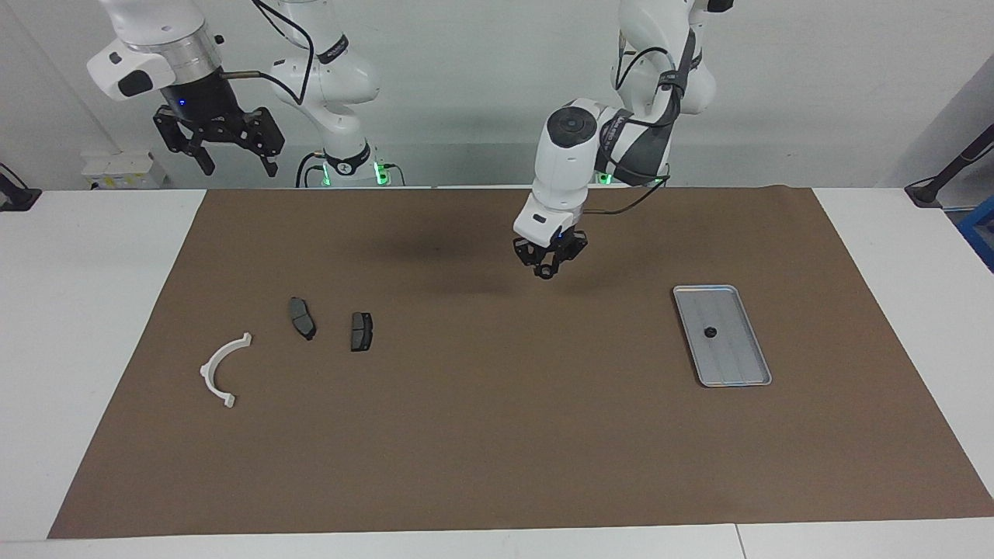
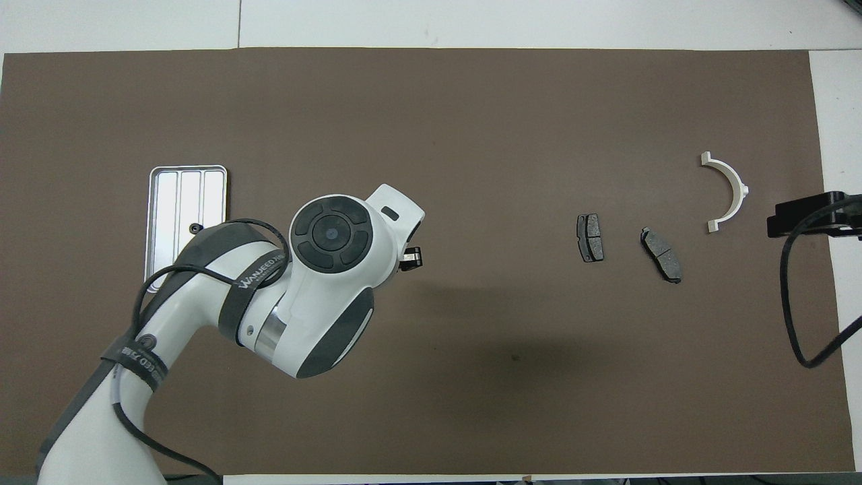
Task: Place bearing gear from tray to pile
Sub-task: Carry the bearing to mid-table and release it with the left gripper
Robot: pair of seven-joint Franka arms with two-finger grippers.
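The robot's left gripper needs to release the bearing gear on bare mat halfway [image 2: 414, 259] between the tray and the dark grey pads.
The silver-grey tray [image 1: 742, 365] lies on the brown mat toward the left arm's end of the table; it also shows in the overhead view [image 2: 178, 195]. A small black bearing gear [image 1: 709, 332] sits in its middle, also seen from above [image 2: 196, 228]. The pile lies toward the right arm's end: a white curved arc [image 1: 224, 367] and two dark grey pads [image 1: 302, 317] [image 1: 361, 331]. My left gripper [image 1: 547, 268] hangs low over bare mat between tray and pile, nearer the tray. My right gripper [image 1: 237, 159] is open, raised high and waits.
The brown mat [image 1: 497, 435] covers most of the white table. The left arm's body [image 2: 323, 283] hides part of the tray's near end from above. A black cable [image 2: 798, 303] hangs at the right arm's end.
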